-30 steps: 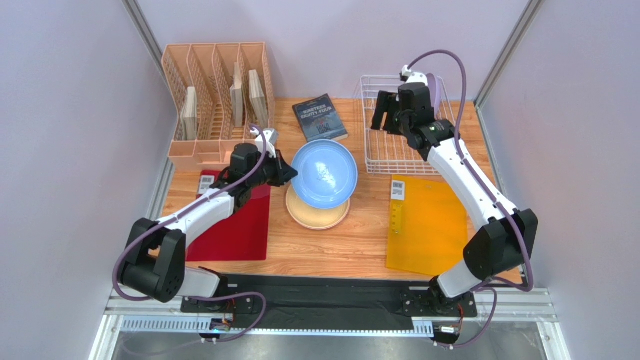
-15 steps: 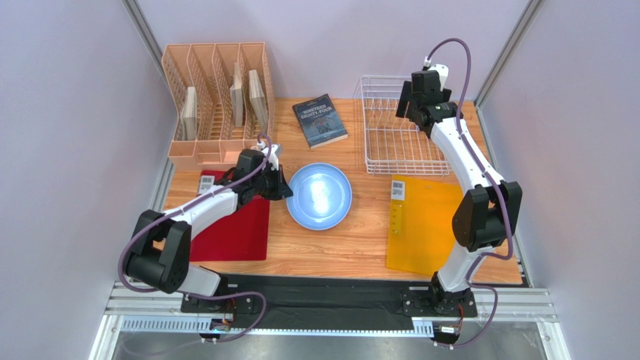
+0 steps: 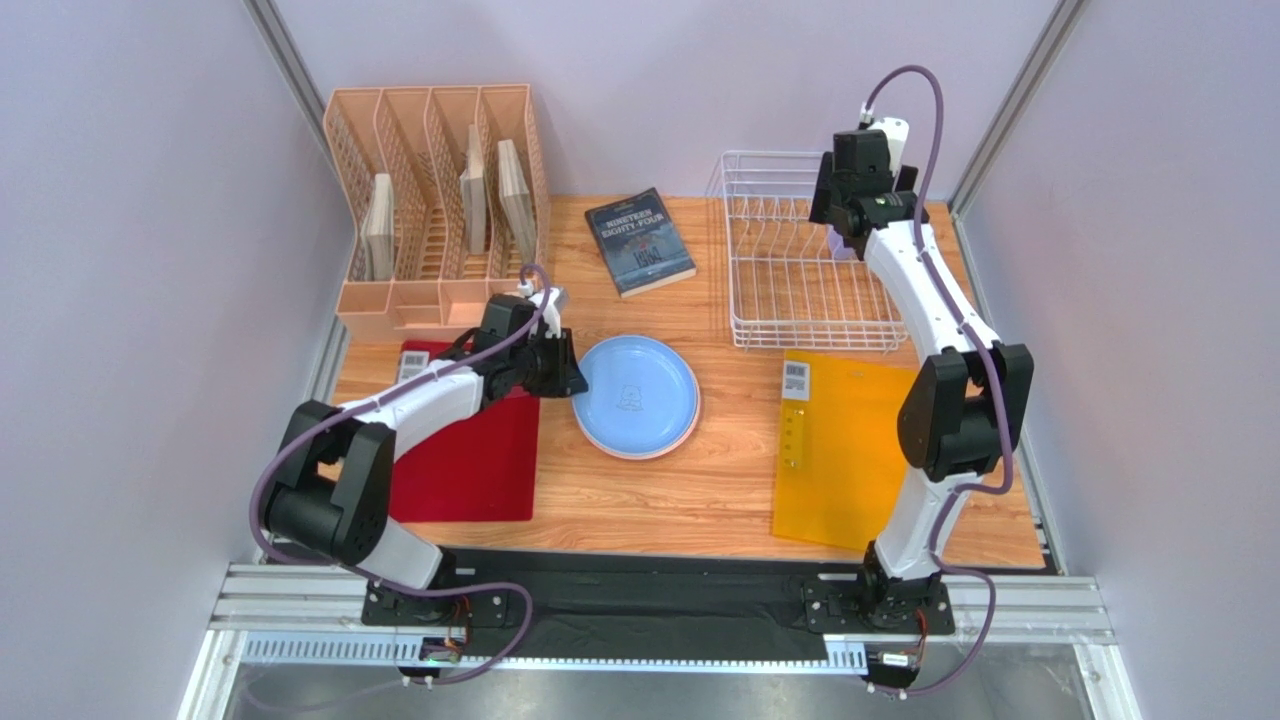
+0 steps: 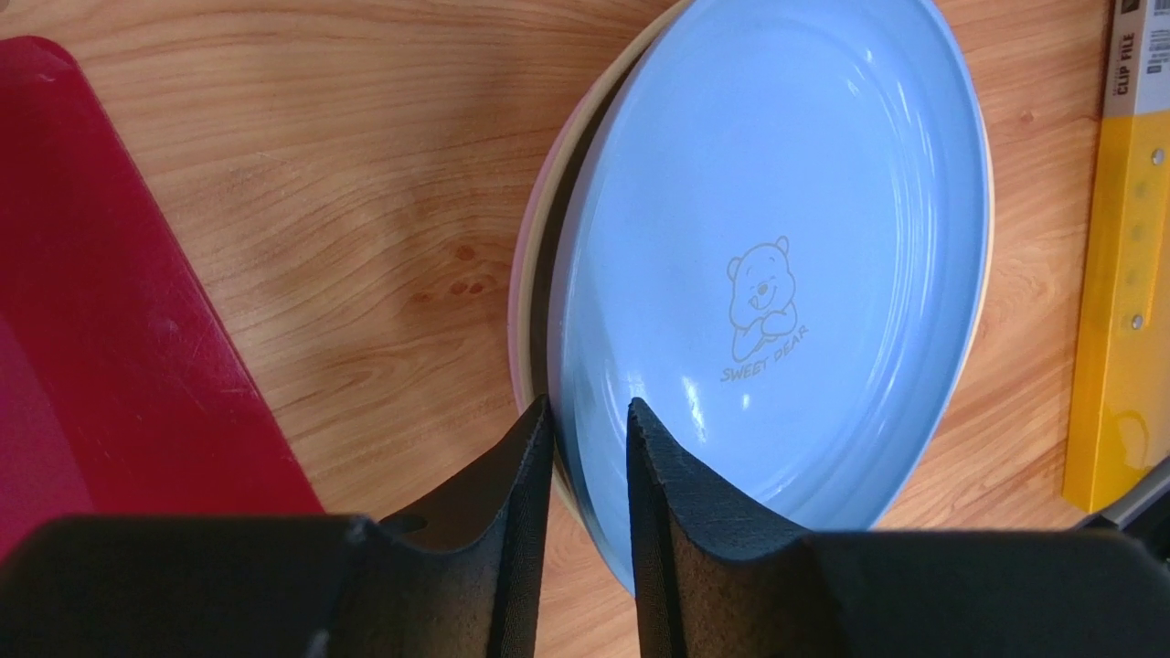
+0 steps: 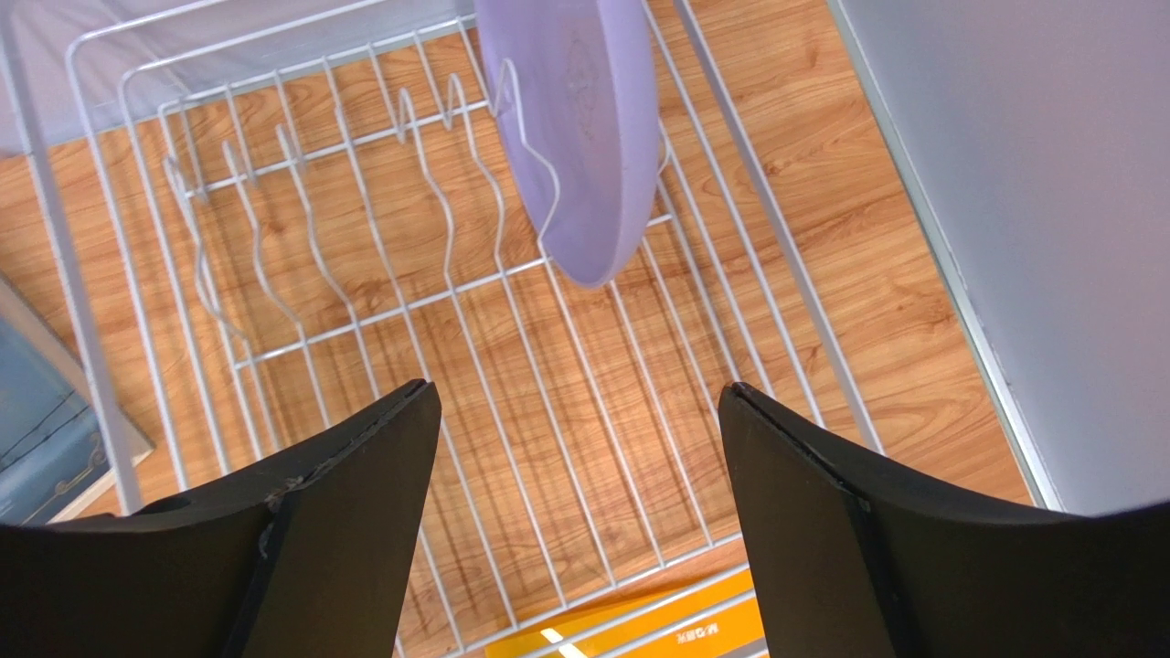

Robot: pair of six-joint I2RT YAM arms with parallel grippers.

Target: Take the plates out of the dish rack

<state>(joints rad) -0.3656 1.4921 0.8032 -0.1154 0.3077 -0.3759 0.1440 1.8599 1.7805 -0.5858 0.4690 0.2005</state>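
Next, I close my right gripper on the lavender plate's near-side rim [image 3: 855, 240] [image 5: 639, 185], because that rim faces the open fingers above the white wire dish rack.
The light blue plate [image 3: 639, 395] [image 4: 783, 274] lies flat on top of a stack in the middle of the table. A cream rim [image 4: 983, 261] and a pink rim [image 4: 515, 322] peek out beneath it. My left gripper [image 3: 576, 368] [image 4: 591, 425] is at the stack's left edge. Its jaws are slightly parted, open, with the blue rim between them. The white wire dish rack [image 3: 789, 293] [image 5: 343, 274] stands at the back right. A lavender plate [image 5: 577, 124] stands upright in its prongs. My right gripper [image 3: 857, 195] [image 5: 577, 411] hovers over the rack, open wide and empty, just short of that plate.
A peach slotted organiser [image 3: 436, 195] stands at the back left, and a dark book [image 3: 640, 237] lies behind the stack. A red mat [image 3: 466, 450] lies under the left arm. A yellow clipboard [image 3: 849, 450] [image 4: 1119, 274] lies in front of the rack.
The blue plate came down from a tilt onto the cream plate and now lies flat. My left jaws have parted around its rim. The right gripper moved toward the rack's far right.
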